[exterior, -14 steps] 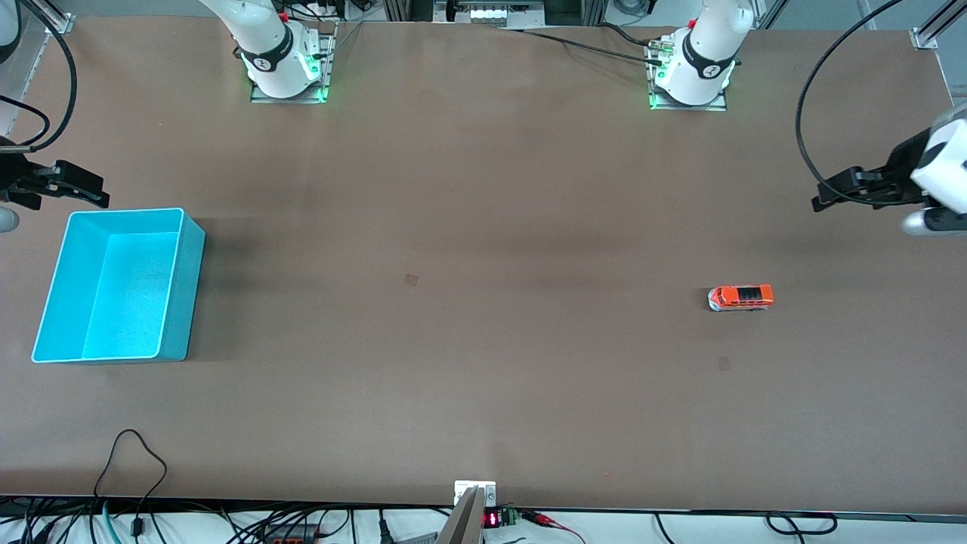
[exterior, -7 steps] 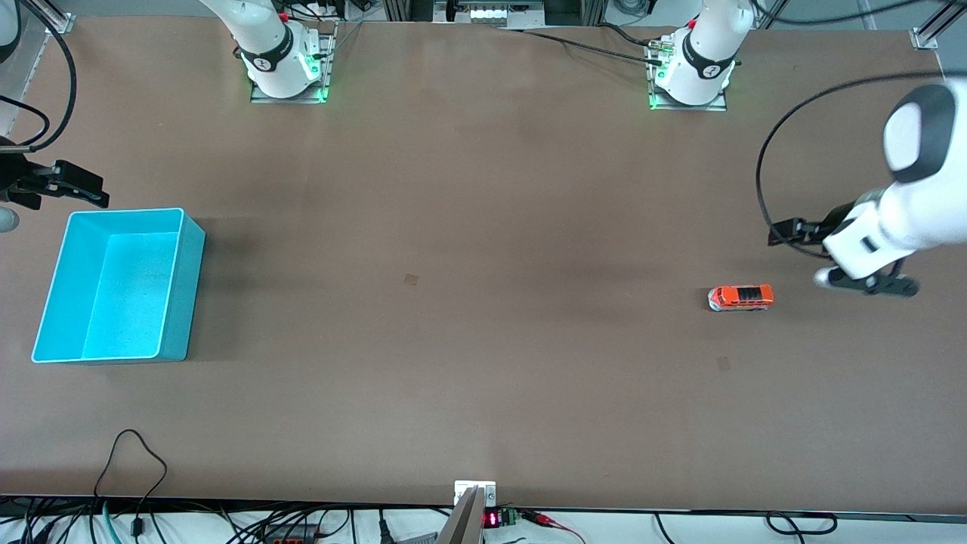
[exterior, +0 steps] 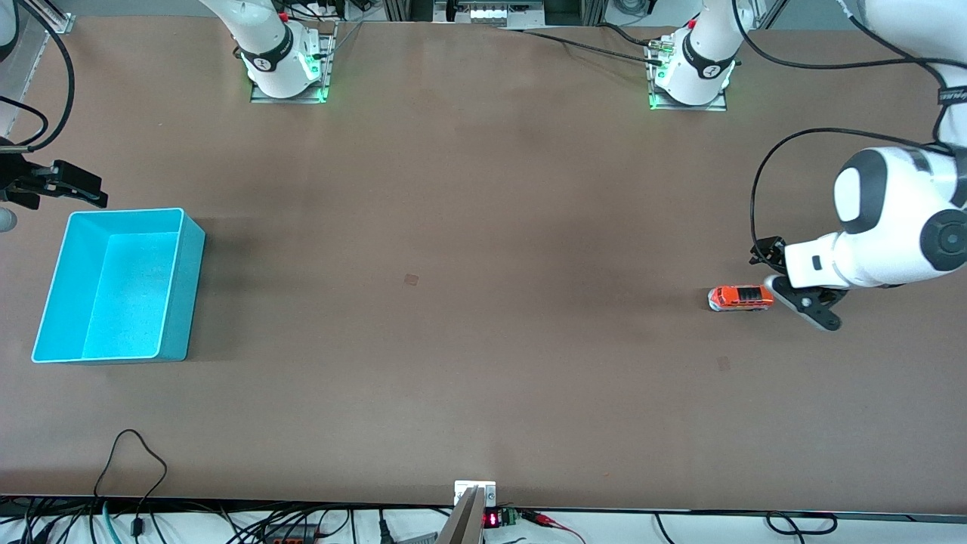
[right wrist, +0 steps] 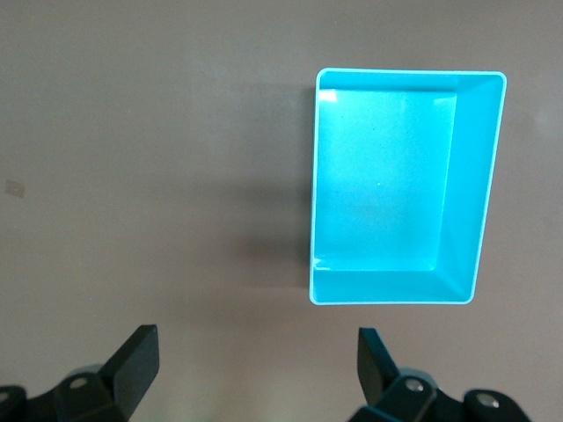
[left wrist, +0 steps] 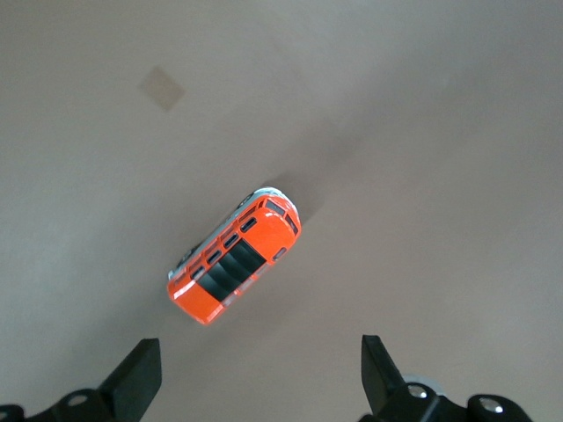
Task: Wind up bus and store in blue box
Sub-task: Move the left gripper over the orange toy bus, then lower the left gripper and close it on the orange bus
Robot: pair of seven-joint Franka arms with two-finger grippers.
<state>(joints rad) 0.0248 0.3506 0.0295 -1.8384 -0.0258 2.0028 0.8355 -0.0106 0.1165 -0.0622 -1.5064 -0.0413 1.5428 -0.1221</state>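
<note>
The orange bus should be gripped next by my left gripper, which will go to it and close across its long sides [exterior: 749,296] [left wrist: 233,269], level with the bus's black roof panel.
The small orange bus [exterior: 740,298] stands on its wheels on the brown table toward the left arm's end. My left gripper [exterior: 789,285] hangs open and empty just beside the bus's orange end, not touching it. In the left wrist view the bus [left wrist: 235,259] lies just ahead of the open gripper [left wrist: 258,352]. The blue box [exterior: 185,295] stands empty toward the right arm's end. My right gripper [exterior: 72,185] waits open and empty over the table beside the box's end farther from the front camera. The box also shows in the right wrist view [right wrist: 466,193], ahead of the open gripper [right wrist: 255,345].
Two small darker patches mark the table [exterior: 411,279] [exterior: 724,363]. The arm bases [exterior: 283,64] [exterior: 691,72] stand along the edge farthest from the front camera. A black cable loop [exterior: 136,453] lies at the near edge. The left arm's cable [exterior: 763,174] hangs above the bus.
My left arm has swung in from the table's end and come down beside the bus. The bus, the box and my right arm have not moved.
</note>
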